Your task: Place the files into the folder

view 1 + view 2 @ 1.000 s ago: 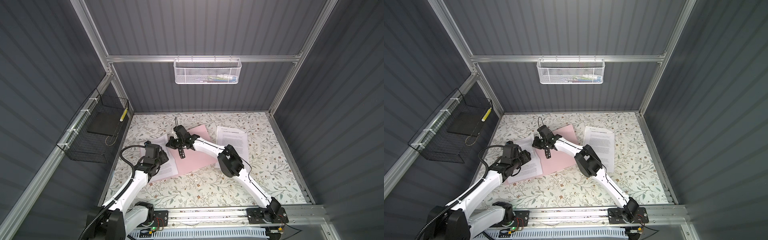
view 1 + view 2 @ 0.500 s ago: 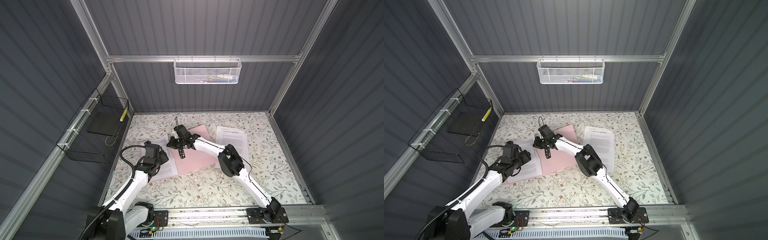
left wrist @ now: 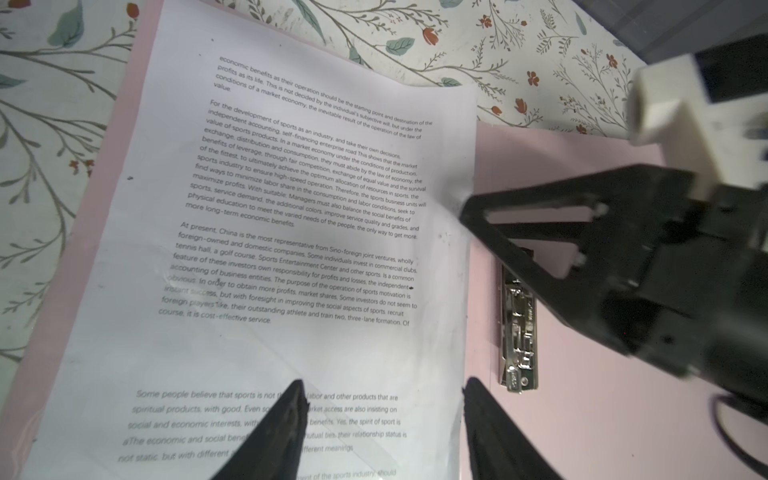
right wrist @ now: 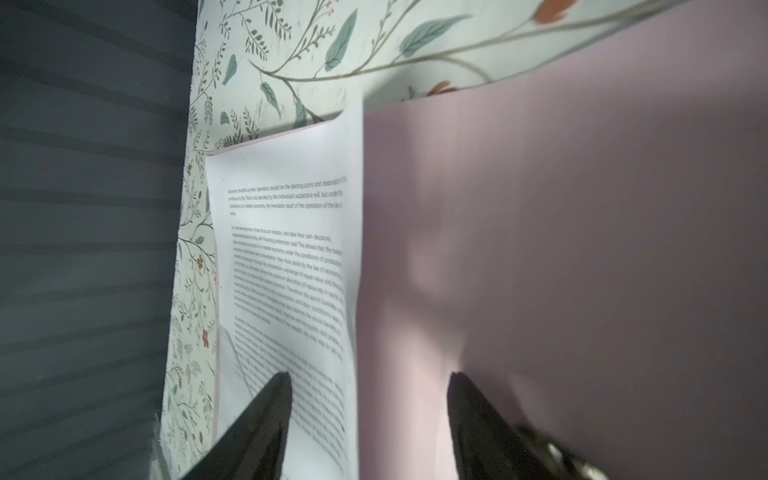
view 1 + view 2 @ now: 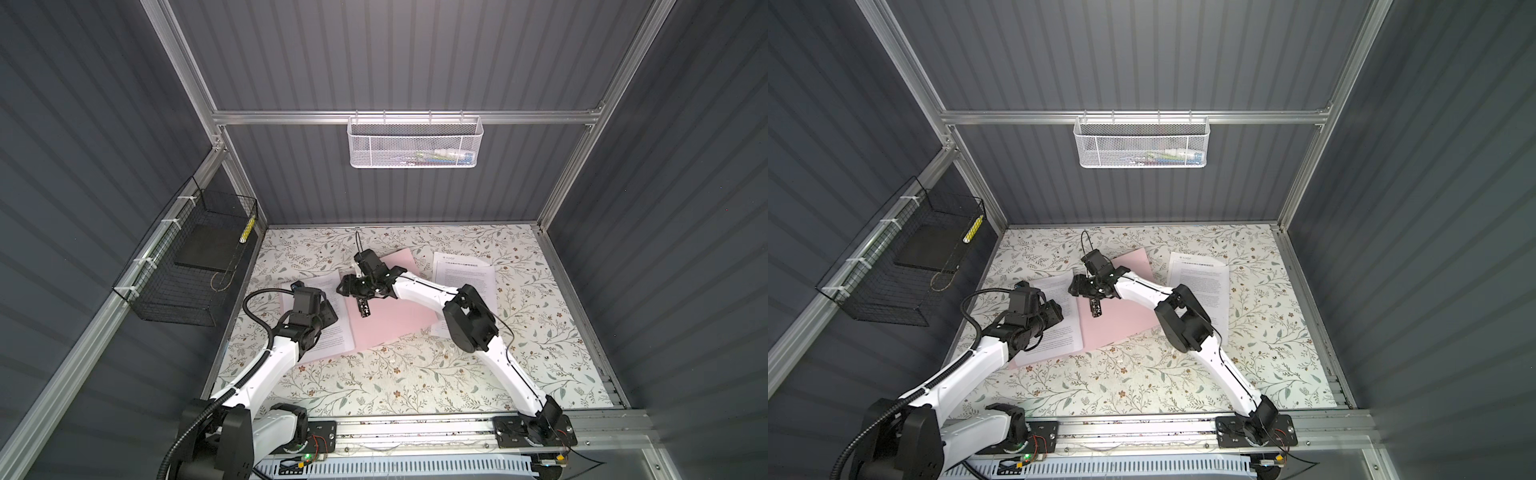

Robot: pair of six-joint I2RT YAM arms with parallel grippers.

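Observation:
Next, my right gripper takes the metal clip (image 5: 364, 308) and drags the folder square and clear, since the folder lies crooked with its flap under my left gripper.
The pale pink folder (image 5: 390, 320) (image 5: 1121, 324) lies open on the floral table, its metal clip (image 5: 363, 309) (image 3: 517, 332) on the inner spine. One of the files, a printed sheet (image 5: 336, 340) (image 3: 311, 187) (image 4: 286, 257), lies on the folder's left flap. Another printed sheet (image 5: 465, 274) (image 5: 1200, 274) lies apart on the table to the right. My left gripper (image 5: 328, 313) (image 3: 382, 382) is open above the near part of the sheet on the flap. My right gripper (image 5: 347, 286) (image 4: 368, 374) is open, one finger over that sheet's inner edge and the other over bare pink by the clip. Neither holds anything.
A black wire basket (image 5: 195, 266) holding a black flat slab hangs on the left wall. A white mesh basket (image 5: 415, 141) hangs on the back rail. The right arm's elbow (image 5: 469, 320) stands over the near part of the right-hand sheet. An aluminium rail (image 5: 415, 428) runs along the front.
My right gripper has gone from shut to open over the folder's spine. Both arms have hardly moved, and the sheets lie where they were.

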